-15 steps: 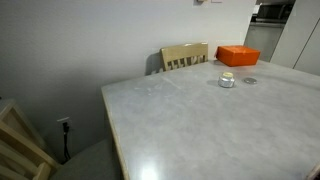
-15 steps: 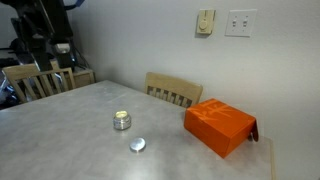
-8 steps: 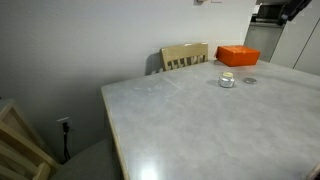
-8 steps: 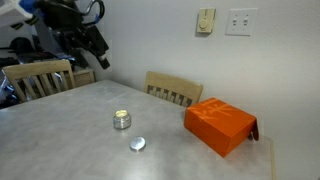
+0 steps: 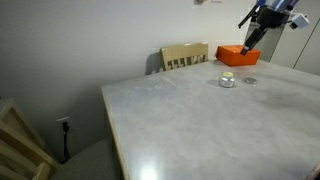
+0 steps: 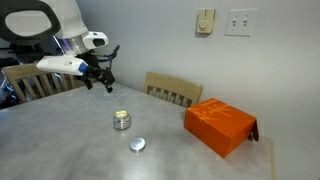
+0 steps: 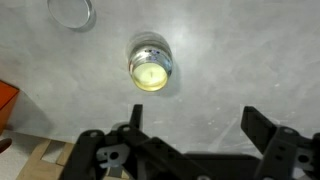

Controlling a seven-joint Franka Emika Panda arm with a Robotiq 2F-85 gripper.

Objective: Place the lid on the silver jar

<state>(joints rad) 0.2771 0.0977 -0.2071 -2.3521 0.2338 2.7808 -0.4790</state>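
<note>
The flat grey lid lies on the table beside the silver jar, and I need to close my gripper around the outer rim of the flat grey lid (image 5: 250,80) (image 7: 72,11).
The silver jar (image 6: 121,120) stands open on the grey table; it shows in the other exterior view (image 5: 227,80) and from above in the wrist view (image 7: 150,67), with a pale yellow inside. The lid (image 6: 138,145), a flat grey disc, lies on the table beside it, also in an exterior view (image 5: 250,81) and at the wrist view's top edge (image 7: 72,12). My gripper (image 6: 107,84) is open and empty, in the air above the table short of the jar (image 5: 246,42). Its fingers frame bare table in the wrist view (image 7: 195,125).
An orange box (image 6: 219,124) lies on the table beyond the jar, also in an exterior view (image 5: 238,55). A wooden chair (image 6: 173,91) stands at the table's far edge. Another chair (image 6: 40,78) is behind the arm. The table (image 5: 190,125) is wide.
The arm has swung in over the table toward the jar; one second ago it was back off the table's edge.
</note>
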